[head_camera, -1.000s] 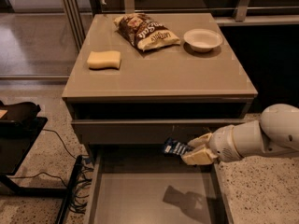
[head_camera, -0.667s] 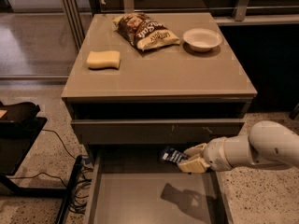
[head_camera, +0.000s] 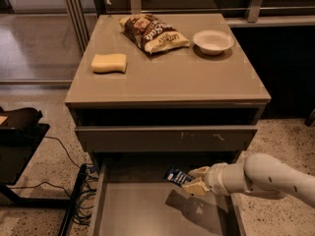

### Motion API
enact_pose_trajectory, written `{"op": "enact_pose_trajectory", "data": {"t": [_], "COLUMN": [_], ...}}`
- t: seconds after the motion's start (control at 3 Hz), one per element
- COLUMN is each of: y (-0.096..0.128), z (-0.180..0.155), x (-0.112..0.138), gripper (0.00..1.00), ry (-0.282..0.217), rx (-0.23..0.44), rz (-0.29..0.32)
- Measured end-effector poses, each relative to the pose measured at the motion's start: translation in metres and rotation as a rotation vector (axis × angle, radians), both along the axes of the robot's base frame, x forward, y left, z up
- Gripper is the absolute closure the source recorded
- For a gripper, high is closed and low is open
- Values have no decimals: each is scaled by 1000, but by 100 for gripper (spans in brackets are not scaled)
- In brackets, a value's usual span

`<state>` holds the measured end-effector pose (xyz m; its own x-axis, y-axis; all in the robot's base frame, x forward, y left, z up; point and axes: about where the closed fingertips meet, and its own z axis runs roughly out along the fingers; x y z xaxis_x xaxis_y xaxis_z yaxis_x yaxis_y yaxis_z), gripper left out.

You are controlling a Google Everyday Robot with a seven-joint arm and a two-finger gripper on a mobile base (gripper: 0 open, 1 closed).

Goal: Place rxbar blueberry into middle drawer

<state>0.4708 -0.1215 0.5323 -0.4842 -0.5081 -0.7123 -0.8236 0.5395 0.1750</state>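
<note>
Next, I release the rxbar blueberry from my gripper near the middle of the open middle drawer's grey bottom [head_camera: 171, 197].
The middle drawer [head_camera: 138, 210] is pulled open below the cabinet top, its grey floor bare. My gripper [head_camera: 193, 180] reaches in from the right on a white arm and hangs a little above the drawer's back right part. It is shut on the rxbar blueberry [head_camera: 177, 176], a small dark navy wrapper with white print that sticks out to the gripper's left. Their shadow falls on the drawer floor below.
A closed drawer with small white scratches on its front [head_camera: 167, 137] sits just above the open one. On the cabinet top lie a yellow sponge [head_camera: 109, 63], a brown chip bag [head_camera: 152, 32] and a white bowl [head_camera: 213, 41]. A black stand [head_camera: 19, 132] and cables stand at the left.
My gripper has moved down and slightly left with the bar, deeper over the open drawer. The things on the cabinet top have not moved.
</note>
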Motion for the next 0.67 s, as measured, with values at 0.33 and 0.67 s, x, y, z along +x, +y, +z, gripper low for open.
{"op": "enact_pose_trajectory", "data": {"t": [0.33, 0.67], "y": [3, 7], "z": [-42, -79], "x": [6, 7], "gripper": [100, 100], "ry": [0, 20], "rx": [-21, -39], "rz": [-7, 18]}}
